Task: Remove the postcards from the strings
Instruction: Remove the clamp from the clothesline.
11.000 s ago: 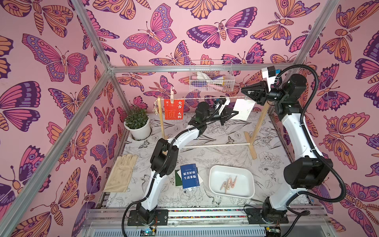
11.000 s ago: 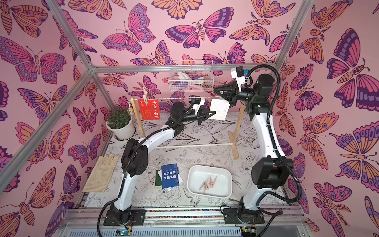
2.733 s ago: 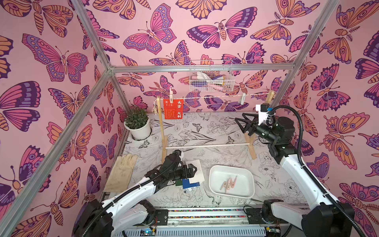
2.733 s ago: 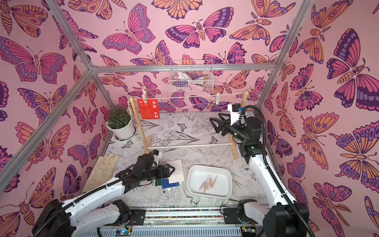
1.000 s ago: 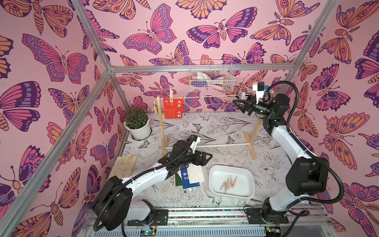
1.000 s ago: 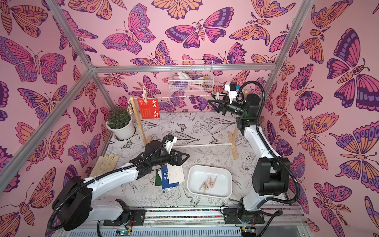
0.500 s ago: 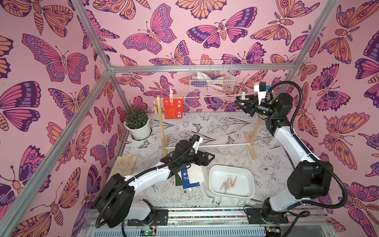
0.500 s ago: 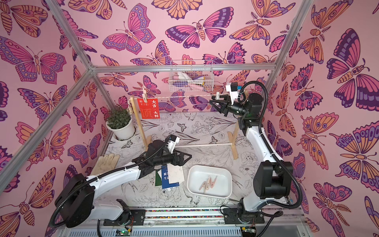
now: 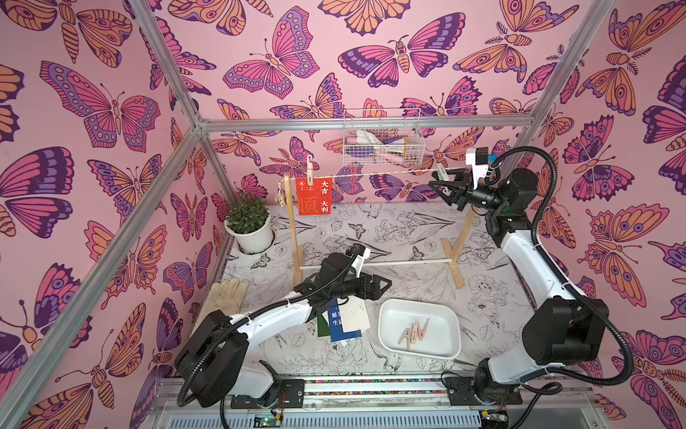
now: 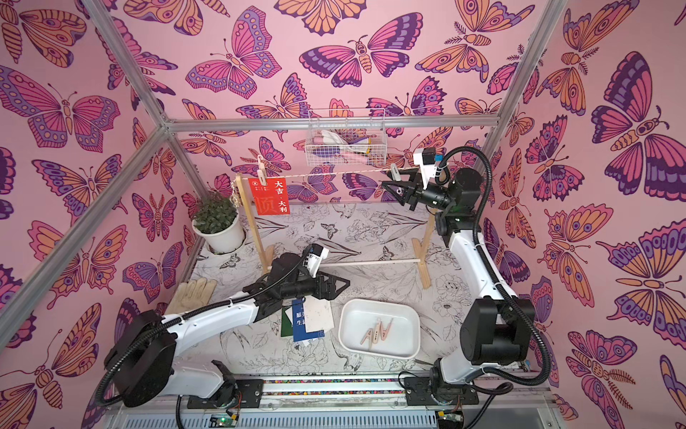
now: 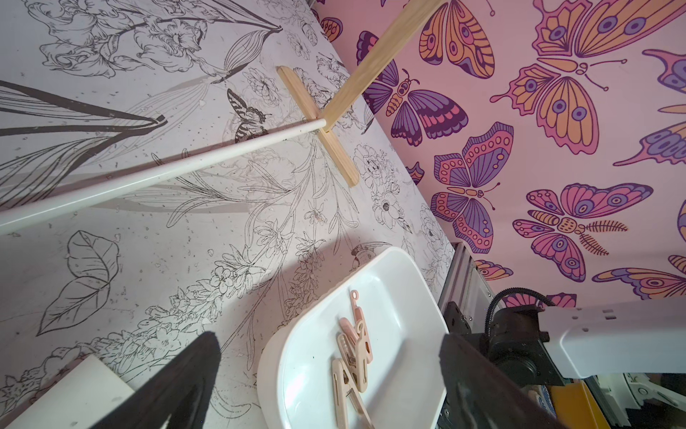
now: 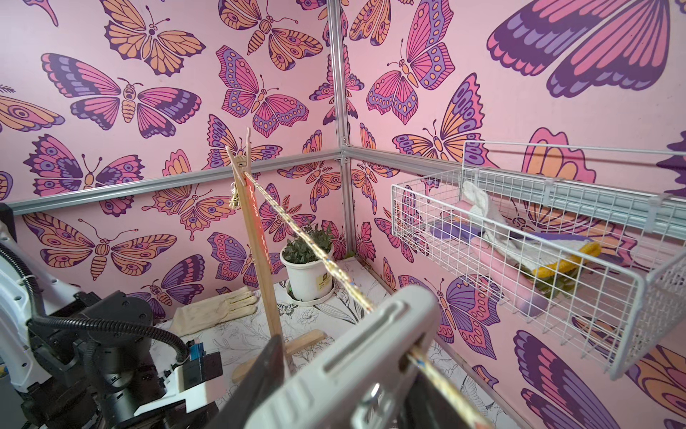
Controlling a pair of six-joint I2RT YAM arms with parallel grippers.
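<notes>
Next, my right gripper takes the grey clothespeg squarely by both handle legs [image 12: 303,406] and squeezes it open, because the peg slants across its fingers and grips the string.
A red postcard [image 9: 313,195] [image 10: 269,195] hangs by a pink peg [image 9: 310,171] at the left end of the string [image 9: 371,174] [image 12: 308,237]. Blue, green and white postcards [image 9: 345,321] [image 10: 310,321] lie stacked on the table. My left gripper [image 9: 382,288] [image 11: 326,340] hovers open just above and right of that stack, holding nothing. At the string's right end my right gripper [image 9: 440,185] [image 12: 349,364] is partly open around a grey clothespeg [image 9: 441,172] [image 12: 356,360] that is still clipped on the string.
A white tray [image 9: 415,301] [image 11: 293,334] holding three pegs [image 9: 414,334] stands right of the card stack. The wooden frame's low dowel [image 9: 375,263] crosses mid-table. A potted plant [image 9: 248,226], a glove [image 9: 226,297] and a wire basket [image 9: 382,145] stand at the back and left.
My right gripper is now partly open around the grey peg at the string's right end. The open left gripper has moved right and back, away from over the card stack.
</notes>
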